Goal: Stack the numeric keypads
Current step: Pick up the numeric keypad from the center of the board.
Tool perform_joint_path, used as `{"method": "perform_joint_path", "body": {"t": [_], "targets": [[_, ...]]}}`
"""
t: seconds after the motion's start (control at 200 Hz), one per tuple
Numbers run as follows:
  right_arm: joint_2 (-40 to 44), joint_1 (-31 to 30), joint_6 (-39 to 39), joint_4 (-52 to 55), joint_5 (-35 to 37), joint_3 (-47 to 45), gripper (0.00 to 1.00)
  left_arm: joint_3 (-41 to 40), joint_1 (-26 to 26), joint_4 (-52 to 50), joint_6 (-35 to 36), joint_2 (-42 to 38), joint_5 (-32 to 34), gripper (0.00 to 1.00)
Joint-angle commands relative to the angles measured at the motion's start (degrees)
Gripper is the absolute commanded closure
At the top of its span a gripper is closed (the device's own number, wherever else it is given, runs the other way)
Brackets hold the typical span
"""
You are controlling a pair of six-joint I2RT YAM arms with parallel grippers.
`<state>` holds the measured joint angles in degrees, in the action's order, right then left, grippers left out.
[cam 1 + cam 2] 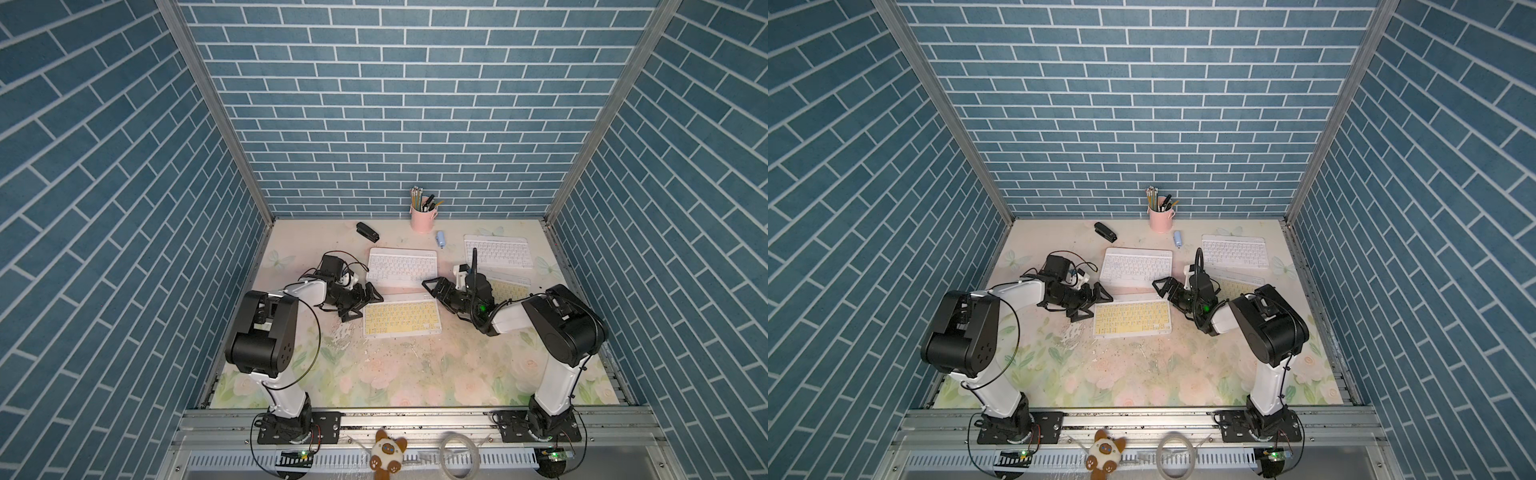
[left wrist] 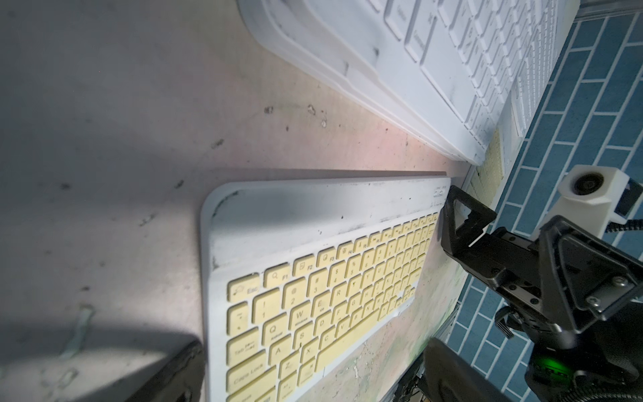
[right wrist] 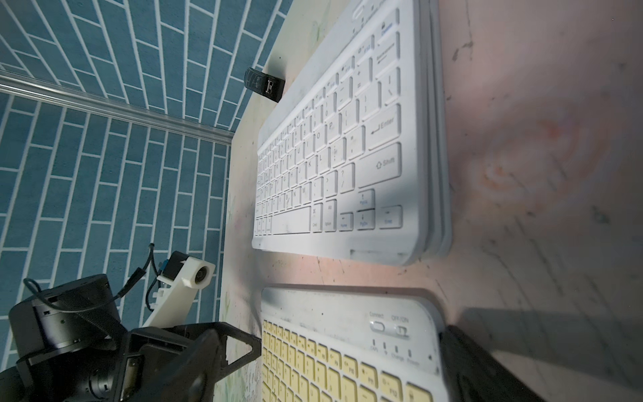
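Note:
My right gripper is going to close on the yellow keypad's switch end [image 1: 436, 302] [image 3: 438, 358], close to its back corner next to the stack of white keypads.
A yellow-keyed keypad [image 1: 402, 319] [image 1: 1132, 318] lies flat at the table's middle. My left gripper [image 1: 363, 305] [image 2: 313, 376] is open, its jaws astride the keypad's left end. At the opposite end my right gripper [image 1: 440, 299] [image 3: 337, 376] is open too, with the yellow keypad [image 3: 348, 365] between its fingers. Just behind stands a stack of white keypads [image 1: 402, 266] [image 3: 330, 146] [image 2: 435, 69]. Another white keypad [image 1: 498, 251] lies at the back right. A second yellow keypad [image 1: 505, 289] is partly hidden under my right arm.
At the back wall stands a pink pen cup [image 1: 422, 219], with a black stapler [image 1: 368, 232] to its left and a small blue stick [image 1: 440, 239] beside it. A plush toy [image 1: 388, 455] sits on the front rail. Blue brick walls close three sides.

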<state>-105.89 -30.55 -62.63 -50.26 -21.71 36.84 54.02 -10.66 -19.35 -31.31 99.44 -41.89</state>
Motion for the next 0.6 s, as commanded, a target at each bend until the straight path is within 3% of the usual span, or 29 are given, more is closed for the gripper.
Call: {"method": "perform_joint_path", "body": {"t": [0.0,0.595], "targets": [[-0.02,-0.74,-2.11,-6.73,-2.14,-1.79,0.01,-1.36,-0.54,-2.53,0.13,2.75,1.64,0.0],[-0.9,-2.43,-3.35,-28.18,-6.26,-7.21,0.01,-1.19,-0.57,-2.59,0.24,3.13,1.84,0.0]]}}
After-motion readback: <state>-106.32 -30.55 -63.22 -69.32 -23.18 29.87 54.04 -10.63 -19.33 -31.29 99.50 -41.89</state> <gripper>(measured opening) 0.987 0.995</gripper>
